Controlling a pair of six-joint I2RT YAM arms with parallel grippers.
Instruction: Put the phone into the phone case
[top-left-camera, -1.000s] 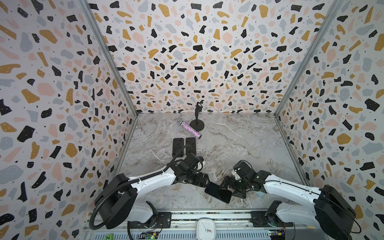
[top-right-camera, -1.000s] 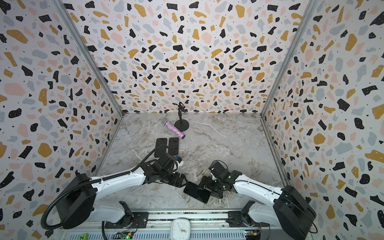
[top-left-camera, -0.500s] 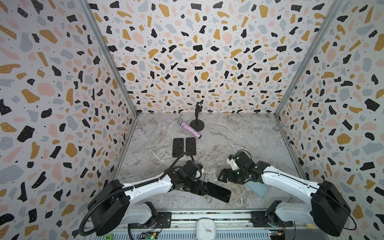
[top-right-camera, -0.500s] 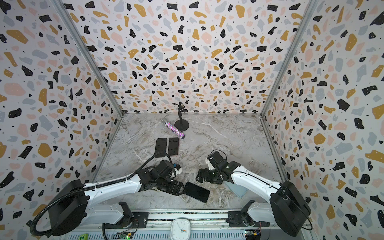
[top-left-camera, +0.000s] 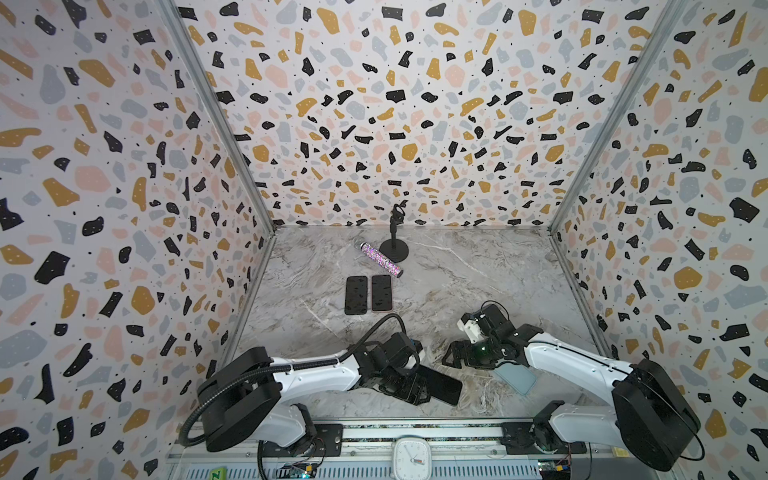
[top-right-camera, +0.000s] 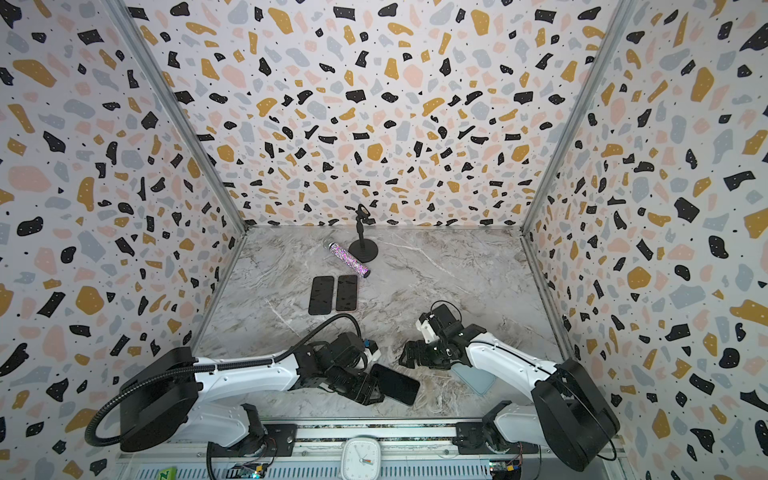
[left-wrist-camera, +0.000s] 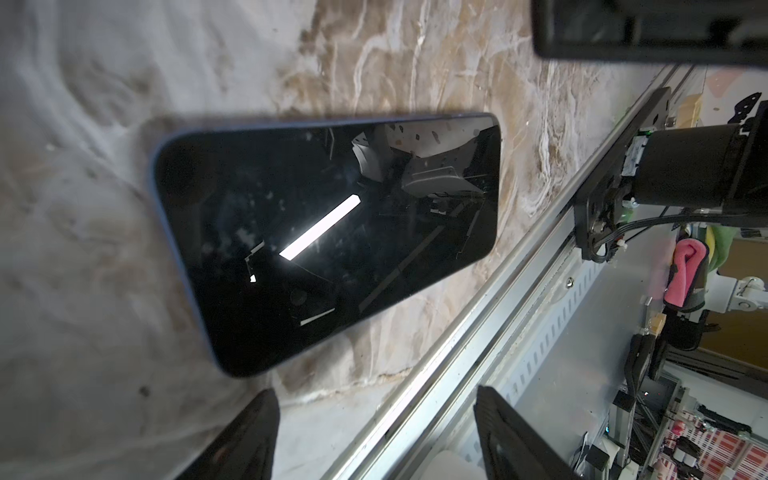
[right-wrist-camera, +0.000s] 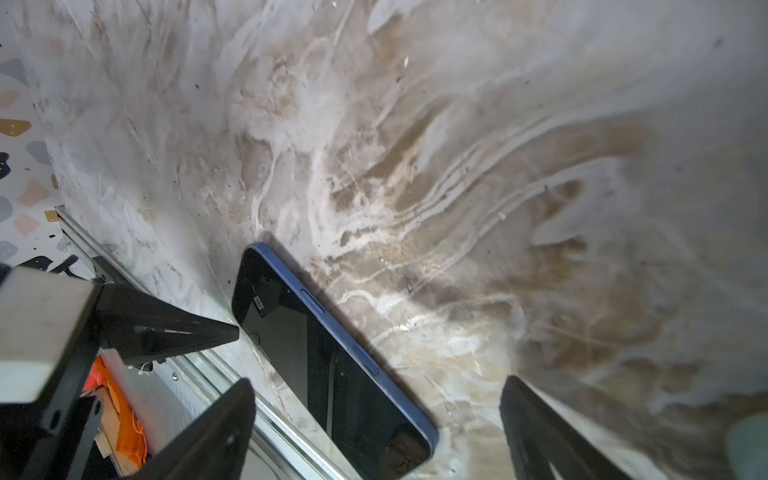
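Note:
I need to next move my right gripper to the pale blue phone case and close on the phone case's long side (top-left-camera: 498, 376) facing the black phone.
The phone (top-left-camera: 442, 387) (top-right-camera: 395, 384), black glass with a blue rim, lies flat, screen up, by the table's front edge. My left gripper (top-left-camera: 409, 390) (top-right-camera: 366, 388) sits at its left end, open; in the left wrist view the phone (left-wrist-camera: 328, 241) lies beyond the left gripper (left-wrist-camera: 374, 436), nothing between its fingers. The pale blue phone case (top-left-camera: 514, 377) (top-right-camera: 474, 379) lies to the right, partly under the right arm. My right gripper (top-left-camera: 453, 357) (top-right-camera: 409, 353) hovers open between case and phone; the right wrist view shows the phone (right-wrist-camera: 332, 365) ahead of the right gripper (right-wrist-camera: 374, 432).
Two more dark phones (top-left-camera: 356, 295) (top-left-camera: 381, 293) lie side by side mid-table. Behind them are a glittery tube (top-left-camera: 380, 259) and a black stand (top-left-camera: 394, 245). A metal rail (top-left-camera: 415, 432) runs along the front edge, close to the phone. Patterned walls enclose three sides.
Both grippers were at the phone a second ago. The right gripper has drawn back up and away, uncovering the case. The left gripper has slid toward the front edge, its jaws narrowing slightly.

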